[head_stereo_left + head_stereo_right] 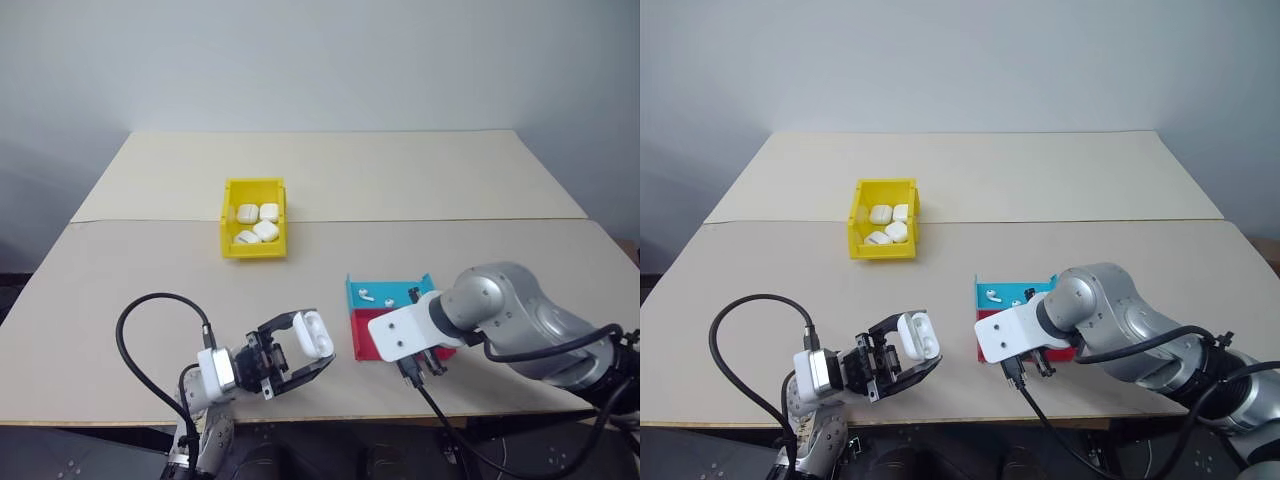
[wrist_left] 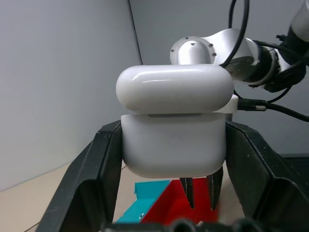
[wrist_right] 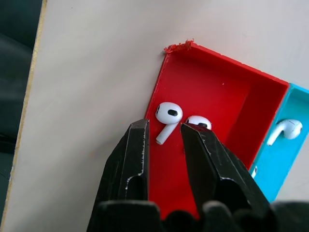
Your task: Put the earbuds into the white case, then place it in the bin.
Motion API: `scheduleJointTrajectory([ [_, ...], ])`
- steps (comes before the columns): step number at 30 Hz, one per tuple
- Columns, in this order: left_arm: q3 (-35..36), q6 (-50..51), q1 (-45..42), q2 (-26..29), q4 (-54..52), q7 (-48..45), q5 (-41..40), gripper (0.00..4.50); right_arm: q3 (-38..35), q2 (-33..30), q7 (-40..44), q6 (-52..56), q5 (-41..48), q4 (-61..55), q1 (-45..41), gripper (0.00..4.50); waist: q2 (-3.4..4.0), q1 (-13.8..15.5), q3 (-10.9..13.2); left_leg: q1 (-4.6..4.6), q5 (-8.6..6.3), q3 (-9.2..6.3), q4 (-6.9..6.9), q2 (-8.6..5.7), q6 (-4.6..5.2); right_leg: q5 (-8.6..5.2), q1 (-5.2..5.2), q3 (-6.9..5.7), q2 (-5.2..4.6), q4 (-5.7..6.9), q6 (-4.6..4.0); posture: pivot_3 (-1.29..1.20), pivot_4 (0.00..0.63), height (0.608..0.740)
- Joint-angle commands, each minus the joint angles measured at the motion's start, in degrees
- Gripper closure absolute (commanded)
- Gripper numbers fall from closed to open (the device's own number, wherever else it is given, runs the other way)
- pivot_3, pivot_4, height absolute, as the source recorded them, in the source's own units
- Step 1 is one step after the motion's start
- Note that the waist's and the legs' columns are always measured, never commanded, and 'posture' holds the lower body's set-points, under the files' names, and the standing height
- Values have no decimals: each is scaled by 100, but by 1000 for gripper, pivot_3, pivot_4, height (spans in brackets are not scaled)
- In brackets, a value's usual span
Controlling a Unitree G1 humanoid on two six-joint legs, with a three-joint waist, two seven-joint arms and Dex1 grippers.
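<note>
Next, my right gripper opens wider and takes the slanted earbud [image 3: 168, 113] by its head, because its fingers are on either side of that earbud's stem while another earbud crowds one finger.
My left gripper [image 1: 312, 346] is shut on the white case [image 2: 174, 125] and holds it above the table's front edge; the lid looks hinged back. To its right, my right gripper [image 3: 164, 126] points down into the red tray [image 3: 212, 87]. Its fingers stand a little apart on either side of the stem of one earbud [image 3: 169, 112], with gaps showing. A second earbud [image 3: 198, 121] lies just behind one finger. More earbuds [image 1: 365, 294] lie in the teal tray [image 3: 275, 164]. The yellow bin [image 1: 253, 250] stands further back at the table's middle left.
The bin holds several white cases [image 1: 265, 230]. The teal tray adjoins the red tray on its far side. A black cable [image 1: 150, 310] loops from my left wrist over the front left of the table. A seam [image 1: 450, 220] runs across the tabletop under the bin.
</note>
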Motion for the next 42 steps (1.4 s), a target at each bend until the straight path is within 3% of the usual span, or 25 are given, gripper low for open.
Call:
scheduleJointTrajectory([
  [1, 152, -195, 174, 233, 91, -348, -140, 1658, 44, 118, 84, -171, -310, 48, -46, 3119, 1, -21, -1, 0, 0, 0, 0, 0, 0, 0, 0, 0, 0, 0, 0, 0, 150, 740],
  [12, 298, -236, 480, 262, 66, -447, -217, 1658, -138, 367, 92, -371, -565, 80, 153, 3119, 3, -57, -2, 0, 0, -5, 0, 2, 0, 0, 0, -3, 0, 2, 0, 0, 150, 740],
  [16, 279, -198, 513, 216, -41, -295, -124, 1658, -164, 393, 91, -405, -671, 83, 172, 2228, 4, -64, -2, 0, 0, -5, 1, 2, 0, 0, 1, -6, 0, 3, -1, 0, 150, 740],
  [42, 121, -165, 571, 288, -318, 145, 213, 1658, -82, 884, 500, 13, -892, 711, -44, 2228, 6, -79, -4, 0, 0, -4, 1, 3, 0, 1, 1, -7, 1, 5, -2, 0, 150, 740],
])
